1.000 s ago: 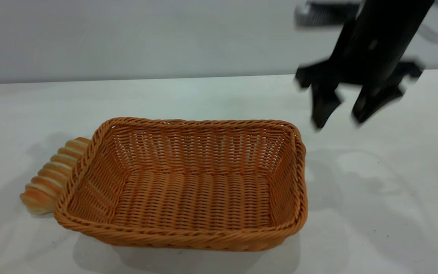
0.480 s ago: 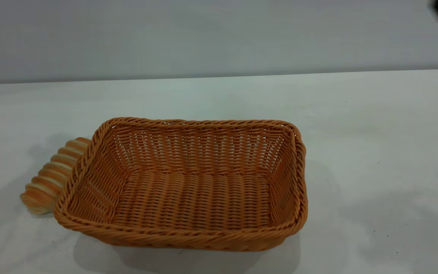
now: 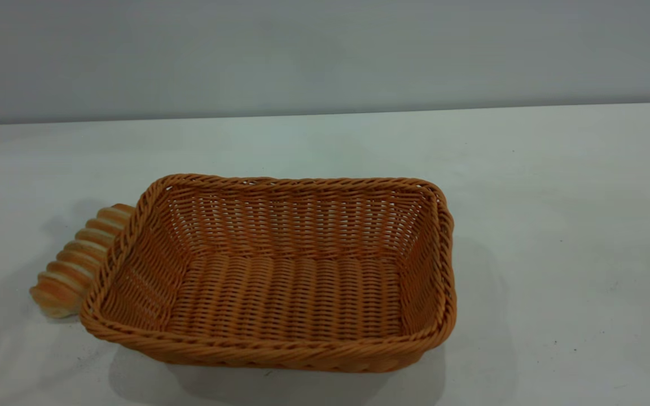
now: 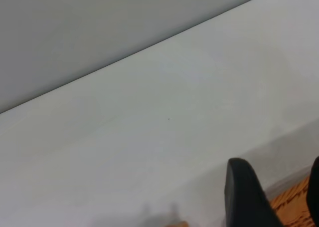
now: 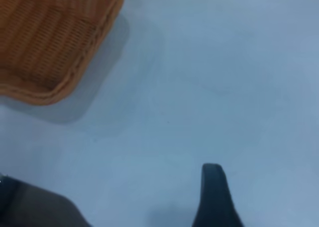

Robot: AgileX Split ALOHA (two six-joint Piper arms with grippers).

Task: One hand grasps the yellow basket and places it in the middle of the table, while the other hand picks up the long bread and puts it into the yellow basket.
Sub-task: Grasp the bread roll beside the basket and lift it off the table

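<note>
The robot's left gripper needs to next go to the middle of the long bread (image 3: 84, 255) beside the orange-brown basket and close there.
The orange-brown basket (image 3: 280, 270) sits empty on the white table (image 3: 556, 197), left of centre and near the front. The long bread (image 3: 77, 259) lies on the table against the basket's left end, partly hidden behind its rim. Neither gripper shows in the exterior view. In the left wrist view my left gripper (image 4: 276, 169) is open, with a strip of the basket's weave (image 4: 294, 207) between its fingers. In the right wrist view my right gripper (image 5: 134, 187) is open and empty above bare table, well away from the basket's corner (image 5: 50, 37).
The table's far edge (image 3: 325, 113) meets a plain grey wall. A few small dark specks (image 3: 576, 349) mark the table to the right of the basket.
My right gripper, open above the table beyond the basket's right end a second ago, has risen up and to the right out of the exterior view. Basket and bread have not moved.
</note>
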